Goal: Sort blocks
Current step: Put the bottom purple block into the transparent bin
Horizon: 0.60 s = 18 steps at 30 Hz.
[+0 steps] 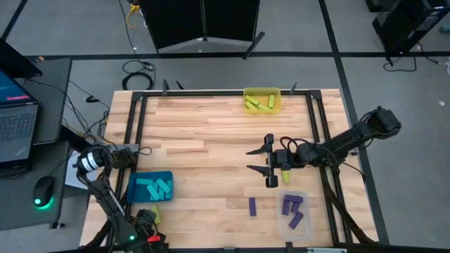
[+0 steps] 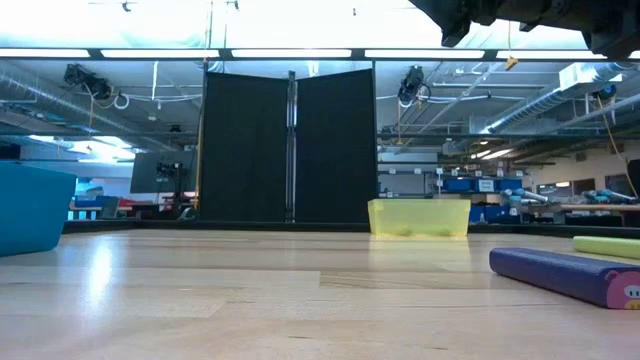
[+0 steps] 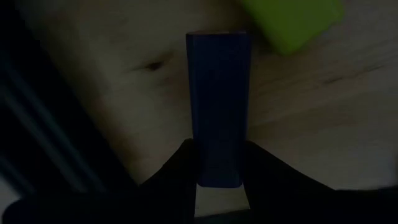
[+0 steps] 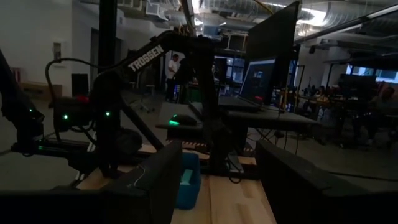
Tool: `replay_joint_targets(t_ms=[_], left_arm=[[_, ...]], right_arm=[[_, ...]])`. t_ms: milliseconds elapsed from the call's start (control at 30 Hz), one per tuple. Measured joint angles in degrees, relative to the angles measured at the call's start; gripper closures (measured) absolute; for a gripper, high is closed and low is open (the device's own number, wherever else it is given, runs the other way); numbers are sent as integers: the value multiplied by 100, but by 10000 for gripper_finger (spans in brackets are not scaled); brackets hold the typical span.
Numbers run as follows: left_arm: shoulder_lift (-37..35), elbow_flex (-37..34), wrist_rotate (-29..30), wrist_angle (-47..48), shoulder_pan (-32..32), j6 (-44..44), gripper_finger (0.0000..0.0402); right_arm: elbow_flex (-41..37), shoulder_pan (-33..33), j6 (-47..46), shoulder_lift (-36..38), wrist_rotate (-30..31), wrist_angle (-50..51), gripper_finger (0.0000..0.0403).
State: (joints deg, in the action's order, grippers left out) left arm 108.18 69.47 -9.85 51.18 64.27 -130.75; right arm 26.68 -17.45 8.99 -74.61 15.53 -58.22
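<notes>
The robot's left gripper will let go of the dark purple block in the near half of the clear bin (image 1: 296, 223).
My left gripper (image 1: 145, 220) is low over the table's near left corner, shut on a dark purple block (image 3: 217, 106). A yellow-green block (image 3: 292, 22) lies on the wood just past it, also visible in the high view (image 1: 156, 213). My right gripper (image 1: 252, 160) hovers open over the right middle of the table, fingers level and pointing left, touching nothing. A yellow-green block (image 1: 286, 176) lies under its wrist. A loose purple block (image 1: 252, 205) lies flat left of the clear bin. My left gripper pinches the dark purple block between its two fingers (image 3: 180, 171) at the block's near end (image 3: 217, 168), with the fingers lying across its length. The far end juts out over the wood. Whether the block is lifted clear or rests on the table, I cannot tell.
The teal bin (image 1: 150, 187) with cyan blocks stands near left, close to my left arm. The yellow bin (image 1: 262, 100) with yellow-green blocks is at the far edge. The clear bin (image 1: 293, 211) with purple blocks is near right. A black frame (image 1: 133, 126) borders the table.
</notes>
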Motion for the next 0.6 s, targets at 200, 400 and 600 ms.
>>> replay_joint_targets(t_ms=[200, 400, 600], left_arm=[[-22, 429, -27, 370, 1, 7, 298], [-39, 1080, 650, 801, -15, 217, 298], [-44, 1882, 2452, 1523, -215, 638, 298]], right_arm=[[0, 0, 9, 0, 0, -41, 188], [0, -44, 24, 0, 0, -81, 188], [146, -44, 22, 42, -65, -326, 188]])
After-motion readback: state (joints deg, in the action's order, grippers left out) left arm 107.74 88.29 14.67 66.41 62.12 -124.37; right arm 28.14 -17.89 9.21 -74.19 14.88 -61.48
